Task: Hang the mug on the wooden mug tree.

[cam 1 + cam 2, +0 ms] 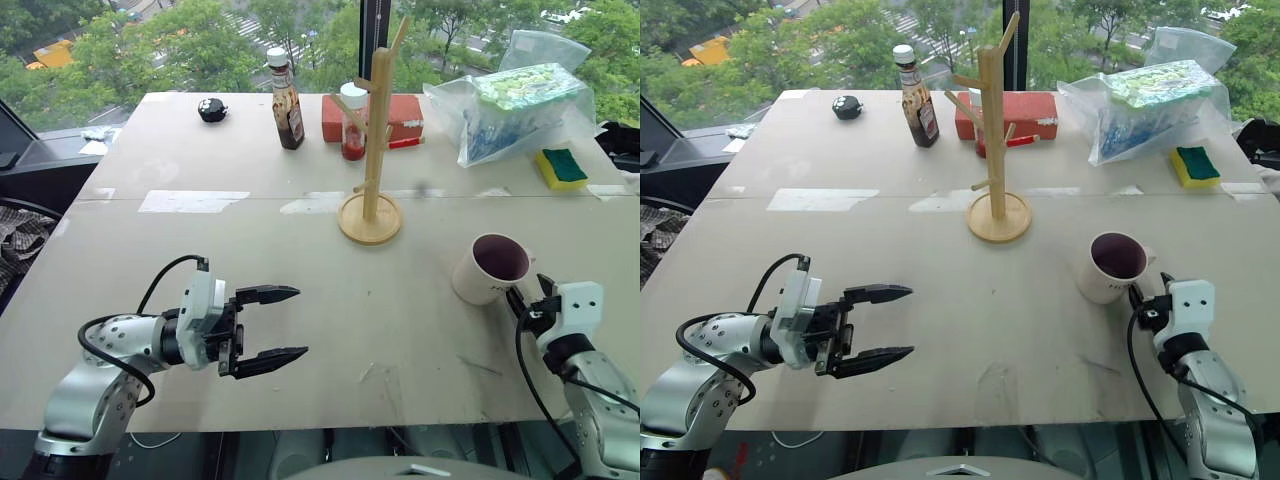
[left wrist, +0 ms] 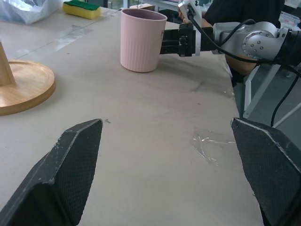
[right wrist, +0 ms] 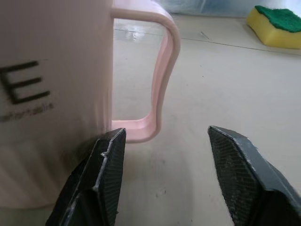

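The fingers of my right gripper sit low beside the mug handle's lower end, so next I raise them and pinch the handle's upright strip (image 3: 164, 75) before lifting the mug.
The pink mug (image 1: 490, 268) with its dark maroon inside stands upright on the table at the right front. Its loop handle (image 3: 162, 70) lies between the two spread fingers of my right gripper (image 3: 165, 131). One finger is close beside the mug's lettered wall, and neither is clamped on the handle. From the head, the right gripper (image 1: 525, 300) sits just to the right of the mug, by its handle. The wooden mug tree (image 1: 372, 150) stands upright mid-table on its round base (image 2: 23, 87). My left gripper (image 1: 270, 325) hovers open and empty at the left front, pointing toward the mug (image 2: 141, 42).
Along the far edge stand a brown sauce bottle (image 1: 287, 100), a small red-filled bottle (image 1: 352, 125), a red box (image 1: 405, 115) and a small black object (image 1: 212, 108). A plastic bag (image 1: 510, 110) and a yellow-green sponge (image 1: 562, 168) lie at the far right.
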You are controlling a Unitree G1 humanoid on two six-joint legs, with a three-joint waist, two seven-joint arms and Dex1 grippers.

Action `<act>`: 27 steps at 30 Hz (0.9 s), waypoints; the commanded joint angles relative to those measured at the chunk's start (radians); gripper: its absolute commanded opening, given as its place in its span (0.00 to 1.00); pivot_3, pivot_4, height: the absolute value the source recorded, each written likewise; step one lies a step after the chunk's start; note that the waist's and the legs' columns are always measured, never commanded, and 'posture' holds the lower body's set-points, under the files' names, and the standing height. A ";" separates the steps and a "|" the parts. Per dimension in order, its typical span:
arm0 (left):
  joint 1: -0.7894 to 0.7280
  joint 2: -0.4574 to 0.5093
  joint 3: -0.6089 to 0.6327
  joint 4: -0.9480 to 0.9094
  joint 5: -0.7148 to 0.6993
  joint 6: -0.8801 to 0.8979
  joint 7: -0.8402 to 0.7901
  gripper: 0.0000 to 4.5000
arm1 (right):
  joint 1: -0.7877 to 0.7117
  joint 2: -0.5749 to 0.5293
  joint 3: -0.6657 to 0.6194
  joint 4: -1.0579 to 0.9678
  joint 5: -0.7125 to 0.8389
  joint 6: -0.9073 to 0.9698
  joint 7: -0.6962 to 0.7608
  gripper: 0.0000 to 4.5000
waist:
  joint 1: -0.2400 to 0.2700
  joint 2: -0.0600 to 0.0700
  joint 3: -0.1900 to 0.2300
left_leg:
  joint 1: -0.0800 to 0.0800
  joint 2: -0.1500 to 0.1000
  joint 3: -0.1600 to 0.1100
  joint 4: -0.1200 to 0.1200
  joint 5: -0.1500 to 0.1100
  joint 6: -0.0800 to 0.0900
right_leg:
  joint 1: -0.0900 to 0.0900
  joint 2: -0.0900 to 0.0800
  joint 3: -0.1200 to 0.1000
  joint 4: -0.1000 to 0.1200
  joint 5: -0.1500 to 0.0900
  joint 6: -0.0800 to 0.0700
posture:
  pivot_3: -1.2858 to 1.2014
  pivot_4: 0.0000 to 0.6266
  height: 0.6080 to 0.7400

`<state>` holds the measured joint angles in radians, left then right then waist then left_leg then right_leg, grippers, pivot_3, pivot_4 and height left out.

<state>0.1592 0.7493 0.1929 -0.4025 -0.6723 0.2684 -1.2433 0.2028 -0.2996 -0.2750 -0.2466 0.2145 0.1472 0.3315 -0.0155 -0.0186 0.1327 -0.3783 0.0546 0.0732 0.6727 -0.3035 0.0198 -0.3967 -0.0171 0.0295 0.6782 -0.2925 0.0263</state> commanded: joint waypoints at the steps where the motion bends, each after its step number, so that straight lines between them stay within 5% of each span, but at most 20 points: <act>1: 0.022 -0.007 0.011 -0.043 -0.010 -0.020 0.002 1.00 | -0.027 -0.019 -0.026 0.010 0.025 -0.026 0.016 0.59 | 0.000 0.000 0.000 | 0.000 0.000 0.000 0.000 0.000 0.000 | 0.000 0.000 0.000 0.000 0.000 0.000 | 0.52 0.24 1.00; 9: 0.142 -0.029 0.024 -0.097 0.008 -0.082 0.004 1.00 | -0.172 -0.059 0.001 0.195 0.037 -0.075 0.089 0.59 | -0.001 0.000 0.000 | 0.000 0.000 0.001 0.000 0.000 0.000 | 0.000 0.000 0.001 0.000 0.000 0.000 | 0.52 0.24 1.00; 12: 0.184 -0.032 0.038 -0.121 0.008 -0.101 0.012 1.00 | -0.215 -0.062 0.006 0.246 0.048 -0.104 0.121 0.42 | 0.000 0.000 0.000 | 0.000 0.000 0.000 0.000 0.000 0.000 | 0.000 0.000 0.001 0.000 0.000 0.000 | 0.52 0.24 1.00; 16: 0.208 -0.040 0.052 -0.145 -0.006 -0.101 0.039 1.00 | -0.234 -0.075 0.016 0.275 0.059 -0.143 0.178 0.01 | 0.002 0.000 0.000 | 0.000 0.000 0.000 0.000 0.000 0.001 | 0.000 0.000 0.000 0.000 0.000 0.000 | 0.52 0.24 1.00; 27: 0.133 -0.080 0.088 -0.077 -0.128 -0.049 0.082 1.00 | -0.400 -0.223 0.066 0.203 0.126 -0.114 0.388 0.01 | -0.005 0.003 0.002 | 0.000 0.000 0.001 0.000 0.000 0.001 | 0.000 0.000 0.001 0.000 0.000 0.000 | 0.52 0.24 1.00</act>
<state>0.2960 0.6709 0.2481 -0.4783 -0.7670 0.2189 -1.1611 -0.1633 -0.5012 -0.2118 0.0169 0.3180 0.0354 0.6779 -0.0209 -0.0158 0.1344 -0.3780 0.0548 0.0738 0.6727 -0.3039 0.0206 -0.3968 -0.0171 0.0305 0.6784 -0.2923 0.0263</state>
